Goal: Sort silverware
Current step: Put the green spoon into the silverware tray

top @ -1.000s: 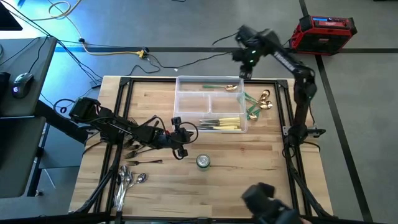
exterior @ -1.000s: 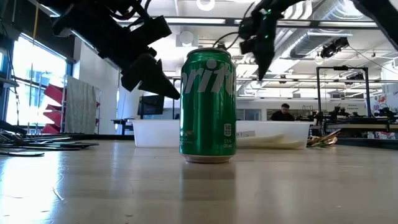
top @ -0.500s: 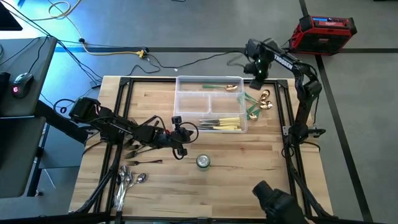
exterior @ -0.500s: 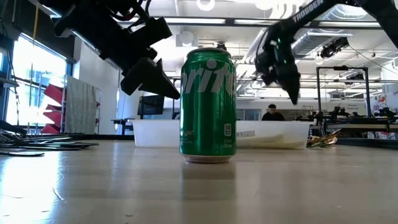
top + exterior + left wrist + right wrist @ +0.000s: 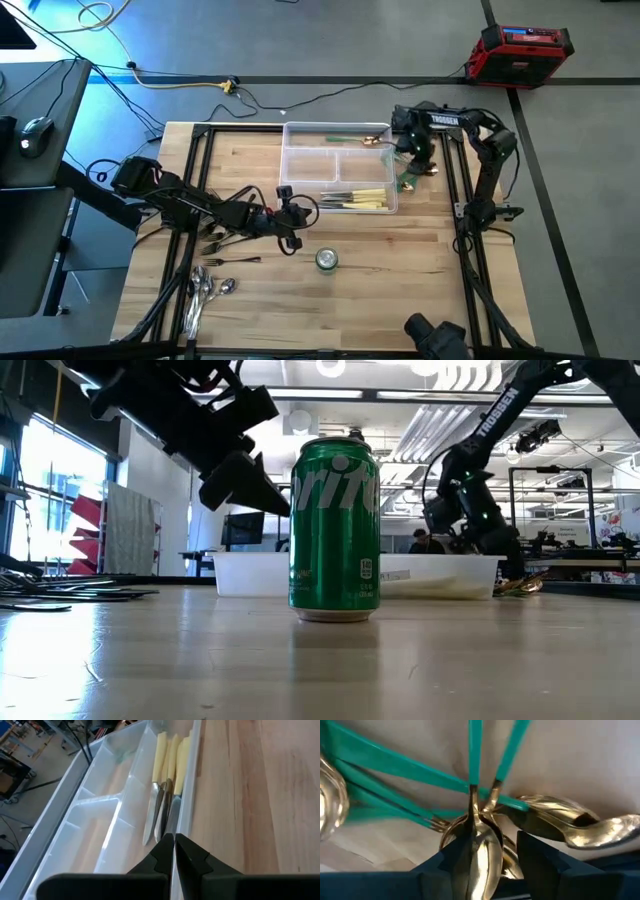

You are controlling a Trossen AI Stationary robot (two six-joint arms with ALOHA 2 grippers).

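Note:
Overlapping gold spoon bowls crowd my open right fingers, so I will back off and pinch a slim green handle [image 5: 475, 760] of a spoon.
Green-handled pieces with gold ends [image 5: 420, 165] lie in a pile on the table right of the clear tray [image 5: 300, 165]. My right gripper [image 5: 410, 168] is down at this pile, open. In the right wrist view its fingers [image 5: 440, 865] stand on either side of a gold spoon bowl [image 5: 481, 847]. Cream-handled knives [image 5: 358, 198] lie in the tray's near compartment, and one green-handled spoon [image 5: 362, 140] lies in its far one. My left gripper [image 5: 291, 218] is shut and holds nothing, above the table by the tray's near wall [image 5: 186, 795]. Dark forks [image 5: 225, 245] and silver spoons [image 5: 205, 290] lie at the near left. My right gripper [image 5: 487, 855] comes at the pile from above, pointing down, with the gold bowl between its open fingers. I cannot tell whether either finger touches the bowl or the pieces around it.
A green soda can [image 5: 327, 260] stands upright near the table's middle, close in the low view [image 5: 335, 530]. A red box [image 5: 522, 45] sits on the floor beyond the far right corner. A person [image 5: 424, 543] is in the room behind the table.
My right gripper has moved from high above the tray's far right corner toward the right and near edges. It has come down onto the pile of green-handled pieces. My left arm has kept still.

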